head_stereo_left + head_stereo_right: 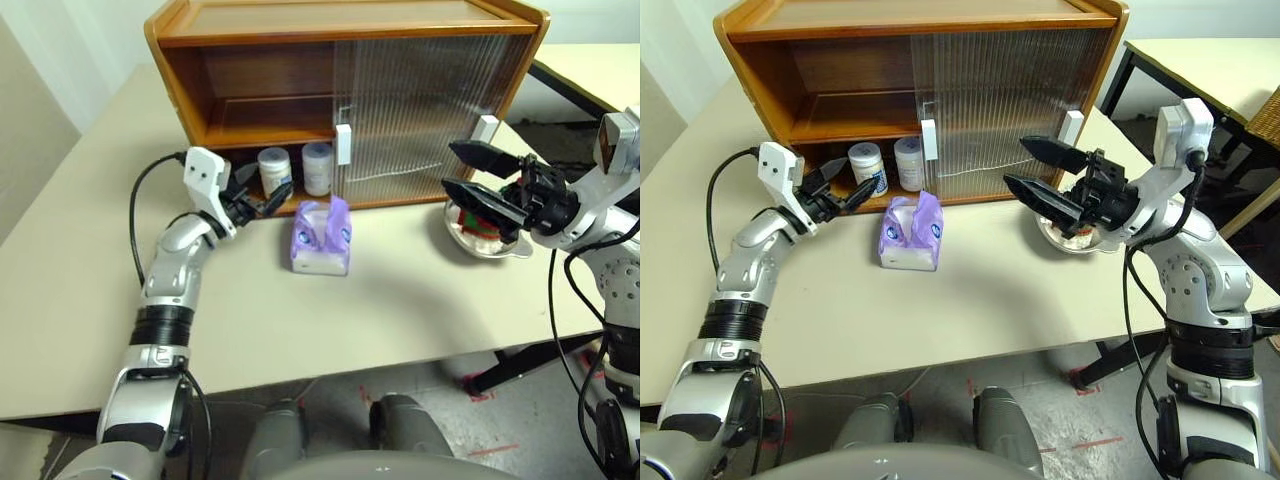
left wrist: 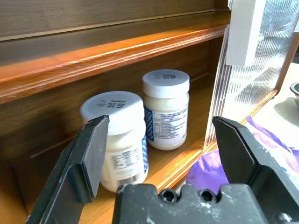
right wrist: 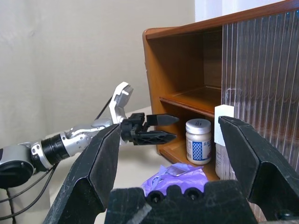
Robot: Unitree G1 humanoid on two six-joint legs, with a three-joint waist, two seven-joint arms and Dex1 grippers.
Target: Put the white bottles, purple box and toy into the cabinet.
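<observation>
The purple tissue pack's near side (image 1: 311, 259), where its wrap looks white, is the next place my left gripper will go to and close.
Two white bottles (image 1: 274, 170) (image 1: 318, 167) stand side by side in the lower left compartment of the cabinet (image 1: 350, 30), whose left half is open. My left gripper (image 1: 272, 197) is open just in front of them, level and pointing at the nearer bottle (image 2: 117, 135) without touching it. The purple soft plastic tissue pack (image 1: 321, 237) stands on the table in front of the cabinet, right of that gripper. My right gripper (image 1: 450, 167) hangs open above a metal dish (image 1: 490, 248). A bit of red and green of the toy (image 1: 472, 226) shows in the dish, mostly hidden by the fingers.
Both ribbed sliding doors (image 1: 420, 100) cover the cabinet's right half, with white handles (image 1: 343, 143) (image 1: 485, 128). The upper shelf (image 1: 260, 120) holds nothing. The pale table (image 1: 400, 310) ends close to me. A second table (image 1: 590, 70) stands at the far right.
</observation>
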